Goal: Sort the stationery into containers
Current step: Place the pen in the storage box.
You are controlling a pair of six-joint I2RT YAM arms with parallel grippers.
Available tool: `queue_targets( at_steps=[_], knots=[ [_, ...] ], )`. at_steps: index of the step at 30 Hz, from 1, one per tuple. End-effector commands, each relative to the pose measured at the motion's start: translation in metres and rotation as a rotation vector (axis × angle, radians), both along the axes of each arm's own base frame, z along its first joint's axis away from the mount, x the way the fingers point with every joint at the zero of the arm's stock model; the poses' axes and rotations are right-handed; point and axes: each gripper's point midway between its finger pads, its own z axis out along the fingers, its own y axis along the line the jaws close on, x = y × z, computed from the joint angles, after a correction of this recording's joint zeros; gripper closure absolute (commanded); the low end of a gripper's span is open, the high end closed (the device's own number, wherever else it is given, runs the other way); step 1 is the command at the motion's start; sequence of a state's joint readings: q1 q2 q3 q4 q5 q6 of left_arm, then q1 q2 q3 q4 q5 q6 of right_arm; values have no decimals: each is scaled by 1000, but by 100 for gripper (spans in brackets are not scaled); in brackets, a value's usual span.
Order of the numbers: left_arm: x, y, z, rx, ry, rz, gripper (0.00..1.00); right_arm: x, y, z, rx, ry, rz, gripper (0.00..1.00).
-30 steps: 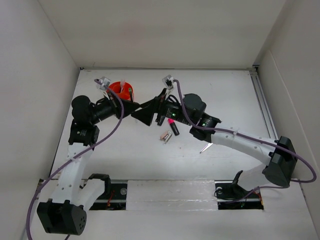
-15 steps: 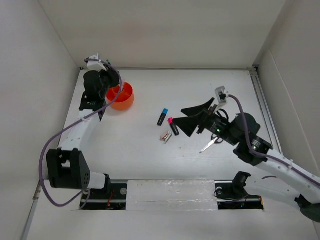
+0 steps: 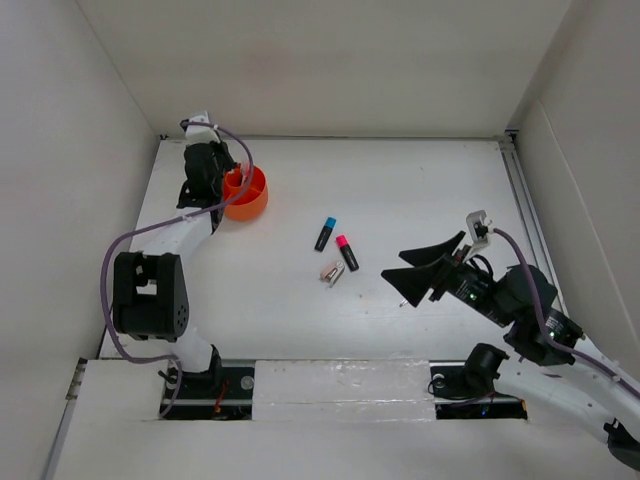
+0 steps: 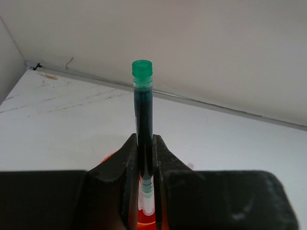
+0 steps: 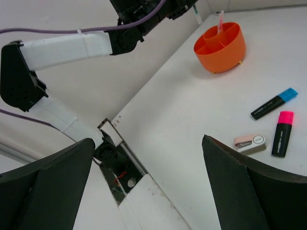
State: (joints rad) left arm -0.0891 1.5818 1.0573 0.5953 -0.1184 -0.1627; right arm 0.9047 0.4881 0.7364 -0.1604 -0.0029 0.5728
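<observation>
My left gripper is to release the dark pen in the orange organiser's inner cup (image 3: 236, 178) (image 4: 147, 217). The pen will go beside the thin pink pen there.
The round orange organiser (image 3: 247, 195) stands at the back left; in the right wrist view (image 5: 220, 45) a thin pink pen (image 5: 220, 21) stands in it. My left gripper (image 3: 222, 178) is at its left rim, shut on a dark pen with a green cap (image 4: 143, 105), held upright over the orange inside. My right gripper (image 3: 425, 270) is open and empty above the table at the right, its jaws wide apart (image 5: 147, 143). A blue-capped highlighter (image 3: 325, 233), a pink-capped highlighter (image 3: 346, 253) and a small pink eraser (image 3: 332, 273) lie mid-table. The scissors are hidden.
White walls enclose the table on the left, back and right. A metal rail (image 3: 525, 200) runs along the right edge. The arm bases and a white strip (image 3: 340, 385) sit at the near edge. The highlighters (image 5: 273, 103) lie to the left of my right fingers.
My left arm swung from mid-table to the back left with the pen and now sits at the organiser. My right arm drew back to the near right, open.
</observation>
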Motion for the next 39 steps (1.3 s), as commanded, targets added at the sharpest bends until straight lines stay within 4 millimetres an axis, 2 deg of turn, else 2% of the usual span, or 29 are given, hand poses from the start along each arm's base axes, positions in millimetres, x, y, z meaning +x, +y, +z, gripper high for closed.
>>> queue_targets(
  at_steps=[1, 5, 6, 8, 9, 10, 11, 12, 13, 22, 23, 24, 26, 27, 28, 29, 32, 35, 37, 39],
  knots=[
    [12, 7, 16, 24, -78, 28, 100, 0, -2, -10, -20, 23, -13, 0],
    [18, 6, 5, 16, -56, 28, 100, 0, -2, -15, -36, 35, -13, 0],
    [19, 6, 9, 15, -65, 28, 100, 0, -2, -15, -36, 35, -13, 0],
    [22, 6, -2, 17, -44, 28, 100, -1, -4, -12, -28, 29, -13, 0],
    [23, 5, 2, 16, -53, 28, 100, -1, -4, -12, -28, 29, -13, 0],
    [24, 5, -5, 18, -34, 28, 100, -1, -4, -15, -36, 35, -13, 0],
    [26, 5, -1, 17, -42, 28, 100, -1, -4, -15, -36, 35, -13, 0],
    [28, 5, -5, 19, -29, 28, 100, -3, -7, -7, -19, 22, -13, 0],
    [28, 5, -5, 19, -29, 28, 100, -4, -7, -10, -28, 29, -13, 0],
    [33, 8, -34, -4, 40, 57, 100, -8, -18, -9, -20, 25, -33, 0],
    [33, 2, -34, -4, 40, 45, 100, -9, -20, -7, -12, 18, -33, 0],
    [32, 6, -34, 9, 41, 65, 100, -10, -21, -2, -4, 13, -33, 0],
    [31, -2, -37, 24, 50, 66, 100, -10, -21, -5, -13, 19, -33, 0],
    [31, 0, -37, 25, 50, 81, 98, -11, -22, -1, -6, 14, -33, 0],
    [30, 0, -39, 27, 61, 81, 85, -11, -22, -1, -6, 14, -33, 0],
    [30, 3, -37, 12, 59, 101, 79, -11, -22, -1, -6, 14, -33, 0],
    [27, 8, -31, 13, 49, 127, 66, -12, -23, 3, 2, 8, -33, 0],
    [24, 8, -29, 3, 45, 128, 63, -13, -25, 5, 9, 3, -33, 0],
    [23, 6, -22, -14, 30, 120, 59, -13, -25, 5, 9, 3, -33, 0],
    [19, 6, -7, -30, -2, 120, 56, -12, -24, 1, 2, 8, -33, 0]
  ],
)
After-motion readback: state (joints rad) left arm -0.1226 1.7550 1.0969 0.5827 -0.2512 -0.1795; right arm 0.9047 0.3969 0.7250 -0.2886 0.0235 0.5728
